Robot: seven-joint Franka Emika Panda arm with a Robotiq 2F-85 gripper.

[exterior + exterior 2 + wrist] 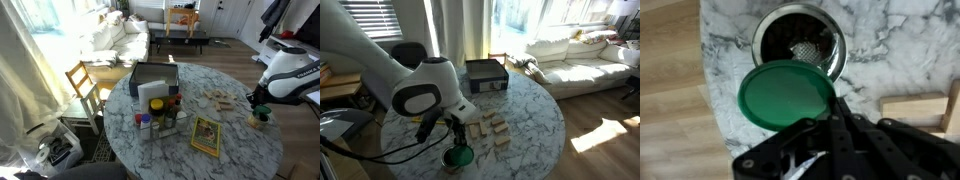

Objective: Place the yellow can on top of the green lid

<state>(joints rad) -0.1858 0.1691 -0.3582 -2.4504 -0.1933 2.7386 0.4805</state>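
Observation:
Next, my gripper releases the green lid on bare marble point(237, 141) between the yellow-green booklet and the open tin.
The green lid point(785, 92) is a round green disc. In the wrist view it hangs tilted over the marble table point(890, 45), partly covering an open round metal tin point(800, 40). My gripper point(832, 108) is shut on the lid's near edge. In both exterior views the gripper point(456, 140) point(258, 100) is at the table's edge, with the lid point(459, 155) point(262, 114) just under it. A yellow container point(156, 104) stands among bottles at the table's middle, far from the gripper. It is not the can; the can is the open round tin under the lid.
Wooden blocks point(495, 128) point(220, 98) lie near the gripper. A yellow-green booklet point(205, 135) lies toward the front. A black box point(485, 73) point(152, 78) sits at the far side. A wooden chair point(85, 85) stands beside the table.

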